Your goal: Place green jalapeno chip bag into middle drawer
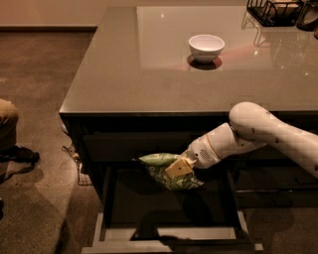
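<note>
Next, I set the green jalapeno chip bag down with my gripper near the centre of the open middle drawer's dark bottom (163, 204).
The green jalapeno chip bag (164, 170) is a crinkly light-green foil bag held in the air over the open middle drawer (169, 233), near the drawer's back. My gripper (180, 167) is shut on the bag's right side, its tan fingers (178, 168) pressed on the foil. The white arm comes in from the right, below the counter edge. The drawer is pulled out toward the camera, with light grey walls and a dark floor.
A white bowl (206, 47) stands on the grey countertop (149, 69). A black wire rack (276, 11) is at the counter's back right. A person's leg and shoe (12, 144) are at the left on the floor.
</note>
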`<state>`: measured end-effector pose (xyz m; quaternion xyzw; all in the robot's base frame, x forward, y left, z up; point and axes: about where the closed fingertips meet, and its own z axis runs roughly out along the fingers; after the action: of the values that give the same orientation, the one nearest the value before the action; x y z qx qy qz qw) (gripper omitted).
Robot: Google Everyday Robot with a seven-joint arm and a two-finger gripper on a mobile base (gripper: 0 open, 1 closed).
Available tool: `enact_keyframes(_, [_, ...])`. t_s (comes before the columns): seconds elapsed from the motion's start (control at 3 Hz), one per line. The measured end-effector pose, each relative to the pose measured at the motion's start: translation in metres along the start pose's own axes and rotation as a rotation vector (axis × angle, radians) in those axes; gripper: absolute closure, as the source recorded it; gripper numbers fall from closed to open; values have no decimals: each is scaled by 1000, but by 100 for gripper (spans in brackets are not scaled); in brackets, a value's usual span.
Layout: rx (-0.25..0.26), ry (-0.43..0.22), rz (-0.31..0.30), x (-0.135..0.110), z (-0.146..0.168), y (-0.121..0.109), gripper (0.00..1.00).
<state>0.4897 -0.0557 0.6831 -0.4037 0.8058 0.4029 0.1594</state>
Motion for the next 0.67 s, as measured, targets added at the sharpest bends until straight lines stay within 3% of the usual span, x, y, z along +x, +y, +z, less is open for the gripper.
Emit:
enact_keyframes(0.33, [0, 0, 0, 0, 0, 0, 100])
enact_keyframes(0.67, [4, 41, 50, 20, 21, -20, 100])
